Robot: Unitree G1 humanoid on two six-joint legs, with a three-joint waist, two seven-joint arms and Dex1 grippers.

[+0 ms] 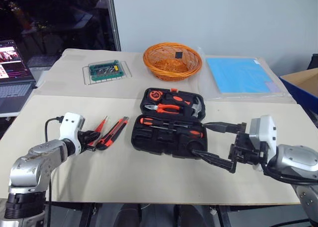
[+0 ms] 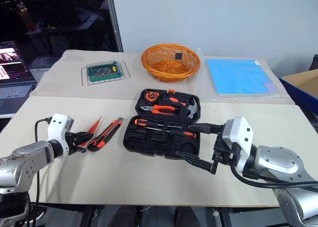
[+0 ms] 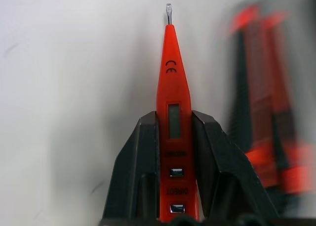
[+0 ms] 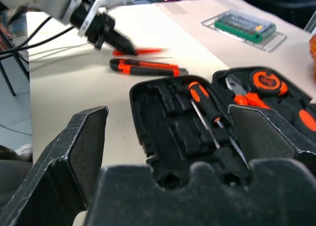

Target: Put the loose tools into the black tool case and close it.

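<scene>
Next, the left gripper releases the red tester in the black tool case's near half (image 1: 154,130), next to the orange-and-black screwdrivers.
The black tool case (image 1: 149,138) lies open at the table's middle, with two orange-and-black screwdrivers (image 1: 171,123) lying across its near half. Left of it are an orange-black utility knife (image 1: 114,132) and a slim red tester screwdriver (image 1: 101,124). My left gripper (image 1: 92,137) is shut on the tester's (image 3: 173,87) back end, its fingers (image 3: 138,171) pressed on both sides, low at the table top. The knife (image 3: 266,117) lies just beside it. My right gripper (image 1: 200,137) stands wide open at the case's right end, nothing between its fingers.
The case's far half holds orange-handled pliers (image 1: 166,108), a hammer (image 1: 195,108) and a tape measure (image 1: 155,94). Behind stand an orange wicker basket (image 1: 172,61), a green box on a wire rack (image 1: 105,70) and a blue sheet (image 1: 239,75). A laptop (image 1: 12,73) sits far left.
</scene>
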